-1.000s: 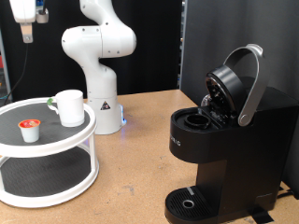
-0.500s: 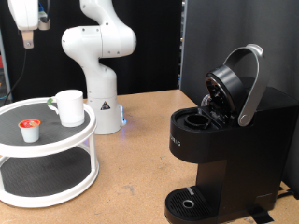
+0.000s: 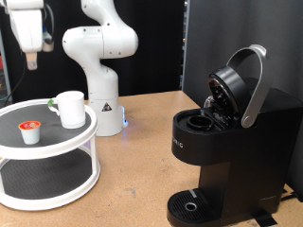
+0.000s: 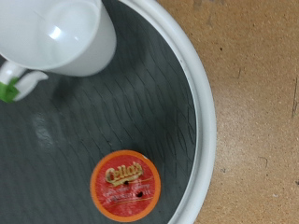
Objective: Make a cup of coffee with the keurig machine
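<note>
My gripper should close on the red top (image 3: 29,125) (image 4: 126,186) of the small white pod next to the cup, because the keurig machine's pod chamber is open.
The cup (image 3: 69,108), a white mug, stands on the top tier of a round white stand (image 3: 87,137) at the exterior view's left. A small white pod with a red top (image 3: 31,131) sits beside the cup. My gripper (image 3: 32,61) hangs high above this stand, touching nothing. The wrist view looks down on the cup (image 4: 70,33) and the pod (image 4: 124,184) on the dark mat inside the stand's white rim (image 4: 202,112); no fingers show there. The black keurig machine (image 3: 227,156) stands at the exterior view's right with its lid handle (image 3: 252,85) raised and its pod chamber open.
The white robot base (image 3: 99,66) stands behind the stand on the wooden table (image 3: 137,170). The stand has a lower tier (image 3: 43,178). A small green-and-white handle is joined to the cup. Black panels close off the back.
My gripper has come down a little above the stand at the exterior view's top left. The cup, the pod and the machine have stayed put.
</note>
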Robot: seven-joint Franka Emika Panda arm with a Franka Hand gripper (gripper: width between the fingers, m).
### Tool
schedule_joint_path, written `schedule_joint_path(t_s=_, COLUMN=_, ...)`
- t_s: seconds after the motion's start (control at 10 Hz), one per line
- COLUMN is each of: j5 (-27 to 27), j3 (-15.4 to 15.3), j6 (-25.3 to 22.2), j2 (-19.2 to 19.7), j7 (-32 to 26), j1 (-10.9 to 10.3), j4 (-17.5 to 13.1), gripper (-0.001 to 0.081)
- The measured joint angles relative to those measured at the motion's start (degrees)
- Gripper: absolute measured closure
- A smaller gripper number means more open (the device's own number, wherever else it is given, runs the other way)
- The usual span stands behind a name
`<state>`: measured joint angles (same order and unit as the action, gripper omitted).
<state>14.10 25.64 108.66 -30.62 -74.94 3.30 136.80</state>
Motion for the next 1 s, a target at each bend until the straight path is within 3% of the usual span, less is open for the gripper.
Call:
schedule_joint_path(t_s=0.6, j5=5.5, j3=1.0, j6=14.8, j2=1.4, j7=1.1, j1=2.4, j4=10.1, gripper=0.0005)
schedule_joint_path(t_s=1.0, j5=8.6, j3=1.5, j6=25.5, j2=5.2, j7=3.4, j1=4.4, j4=15.5, gripper=0.0005)
